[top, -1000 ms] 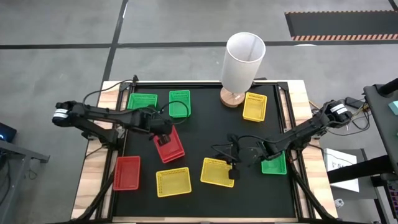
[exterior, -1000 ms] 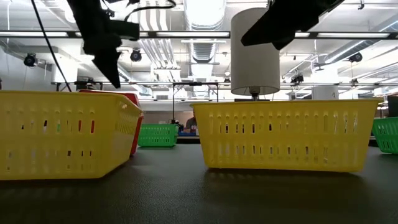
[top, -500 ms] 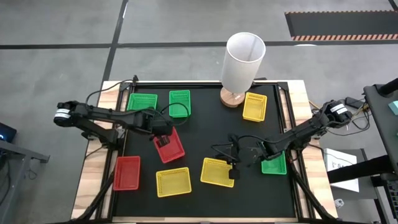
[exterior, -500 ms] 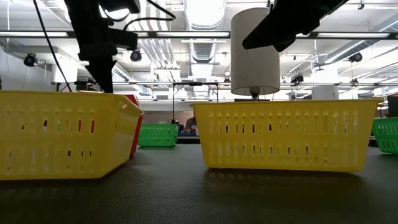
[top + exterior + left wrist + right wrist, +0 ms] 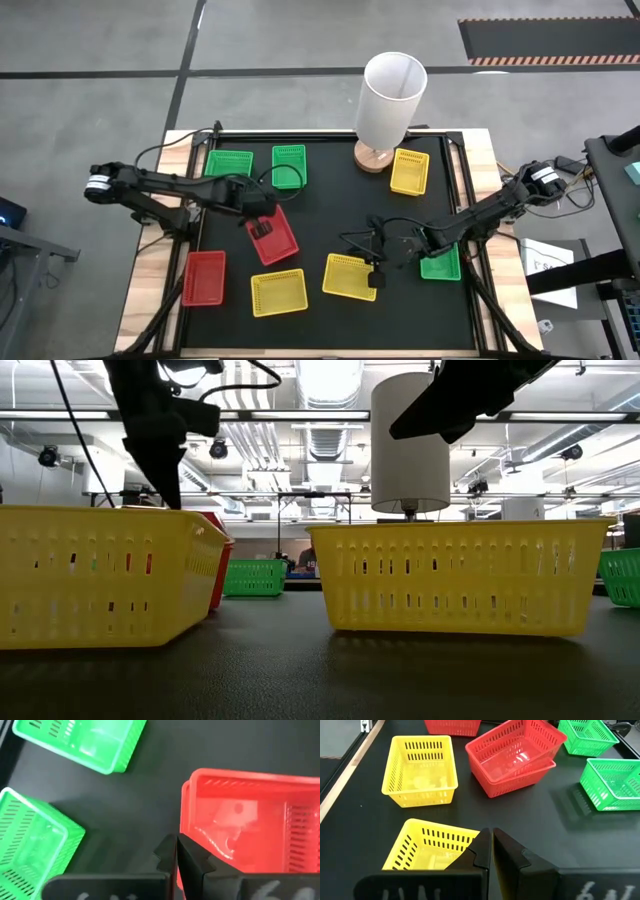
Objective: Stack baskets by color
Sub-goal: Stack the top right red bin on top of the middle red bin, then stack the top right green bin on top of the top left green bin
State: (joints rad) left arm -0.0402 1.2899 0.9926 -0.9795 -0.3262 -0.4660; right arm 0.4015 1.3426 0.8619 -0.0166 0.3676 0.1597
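Next, my left gripper needs to grab the near end's rim (image 5: 290, 187) (image 5: 128, 731) of the green basket closest to the tall white cylinder.
Two red baskets (image 5: 274, 240) sit nested on the black mat, the upper one askew in the lower, as the right wrist view (image 5: 515, 755) shows. My left gripper (image 5: 262, 229) is shut and points steeply down at the stack's left end wall (image 5: 186, 845). My right gripper (image 5: 373, 281) is shut and hovers over the right end of a yellow basket (image 5: 347, 276), touching nothing. Lying singly on the mat are a red basket (image 5: 204, 277), a yellow basket (image 5: 278, 292), two green baskets (image 5: 229, 163) (image 5: 289, 166), another yellow one (image 5: 409, 171) and a green one (image 5: 441, 266). My left gripper has its shut fingertips (image 5: 176, 851) right at the rim of the red stack's end wall (image 5: 184, 827), coming from above. I cannot tell whether they touch the rim or stand just outside it.
A tall white cylinder on a round wooden base (image 5: 390, 100) stands at the far edge, right of centre. The right arm (image 5: 470, 222) reaches over the green basket at the right. Bare mat lies in the middle (image 5: 335, 215).
My left gripper has tipped from slanted to nearly upright, and its shut fingertips have sunk a little toward the red stack's end rim. The right arm has kept still.
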